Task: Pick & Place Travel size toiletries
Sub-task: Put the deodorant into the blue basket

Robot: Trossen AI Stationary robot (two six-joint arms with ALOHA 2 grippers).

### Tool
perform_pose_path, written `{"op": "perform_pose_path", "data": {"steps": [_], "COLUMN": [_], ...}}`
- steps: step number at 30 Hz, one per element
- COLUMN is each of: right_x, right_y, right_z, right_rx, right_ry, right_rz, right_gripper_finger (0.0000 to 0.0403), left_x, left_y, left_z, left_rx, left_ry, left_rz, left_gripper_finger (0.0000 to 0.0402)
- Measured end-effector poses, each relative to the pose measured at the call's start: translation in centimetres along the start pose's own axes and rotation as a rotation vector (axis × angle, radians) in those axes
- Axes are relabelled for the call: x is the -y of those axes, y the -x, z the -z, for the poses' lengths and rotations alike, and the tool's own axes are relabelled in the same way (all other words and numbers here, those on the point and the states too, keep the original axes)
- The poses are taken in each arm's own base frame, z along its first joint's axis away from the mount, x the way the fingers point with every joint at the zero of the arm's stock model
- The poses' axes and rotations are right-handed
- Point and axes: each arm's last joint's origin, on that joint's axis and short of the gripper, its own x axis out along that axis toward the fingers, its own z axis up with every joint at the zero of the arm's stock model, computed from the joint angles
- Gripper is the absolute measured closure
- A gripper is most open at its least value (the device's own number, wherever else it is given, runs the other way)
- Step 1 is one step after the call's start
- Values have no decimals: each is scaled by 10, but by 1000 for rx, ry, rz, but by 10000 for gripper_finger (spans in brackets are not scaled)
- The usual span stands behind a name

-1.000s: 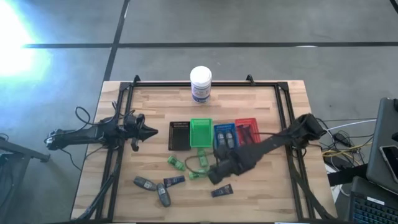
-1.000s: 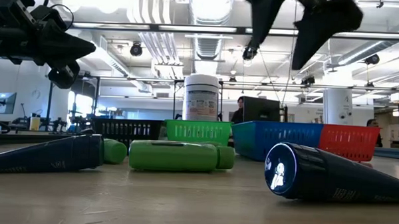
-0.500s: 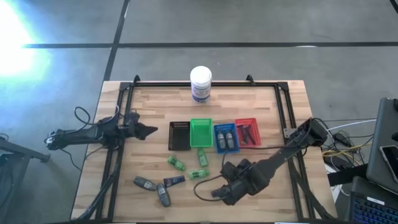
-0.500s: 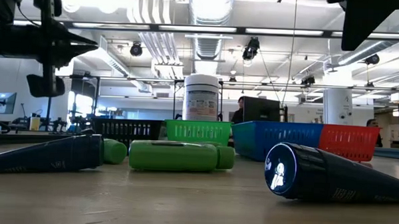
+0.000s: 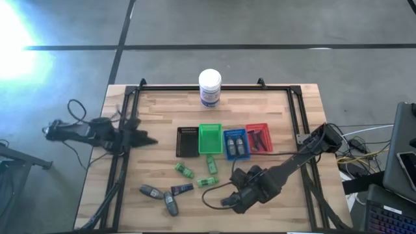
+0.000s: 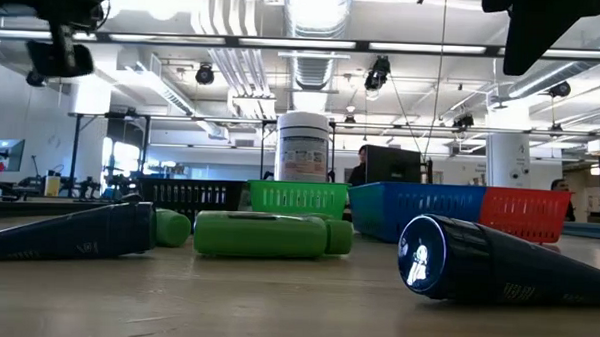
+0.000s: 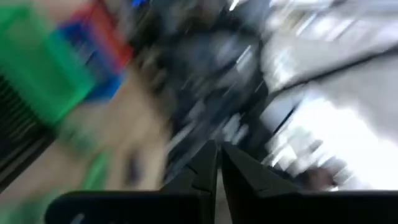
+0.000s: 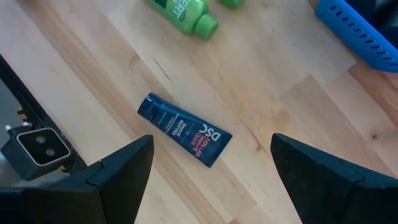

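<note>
Next, I bring my left gripper over to the rail-side end (image 5: 146, 189) of the grey mini bottle that lies closest to the black side rail, and close it there.
My right gripper (image 8: 211, 149) is open and points down over a dark navy tube (image 8: 185, 130) that lies flat on the wood near the table's near edge; its fingers stand on either side of the tube's flat end without touching. In the high view the right gripper (image 5: 237, 200) covers most of that tube. Green bottles (image 5: 184, 170), grey mini bottles (image 5: 151, 191) and another navy tube (image 5: 182, 188) lie loose toward the near left. My left gripper (image 5: 146, 140) is shut and hovers at the left rail, holding nothing.
A row of trays sits mid-table: black (image 5: 188, 141), green (image 5: 210, 138), blue (image 5: 236, 143) with grey bottles inside, red (image 5: 258, 138) with black sticks. A white jar (image 5: 210, 88) stands at the far edge. A green bottle (image 8: 180, 9) lies just beyond the tube.
My right gripper has swung from beside the trays toward the table's near edge and come to rest over that navy tube, then held still. My left arm has drawn back toward the table's left edge and is still moving. No item has shifted.
</note>
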Motion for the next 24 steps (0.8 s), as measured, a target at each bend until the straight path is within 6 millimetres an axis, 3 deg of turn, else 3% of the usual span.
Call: {"op": "perform_pose_path", "data": {"steps": [6,10,14,17,24], "right_x": [1,1,2,2,5], "right_y": [-1,-1,-1,-1,-1], "right_z": [-3,-4,-4,-4,-3], "right_rx": [16,19,18,17,6], "right_ry": [-34,-58,-79,-84,-108], "right_rz": [6,8,12,15,47], "right_gripper_finger": [75,63,53,49,61], "left_x": [9,12,11,12,-4], "left_y": [-28,-52,-72,-85,-94], "left_z": [25,41,51,55,79], "left_rx": [-390,-554,-634,-641,-656], "left_ry": [-239,-468,-563,-437,87], "left_rz": [-351,-397,-450,-501,-766], "left_gripper_finger": [376,376,376,376,372]}}
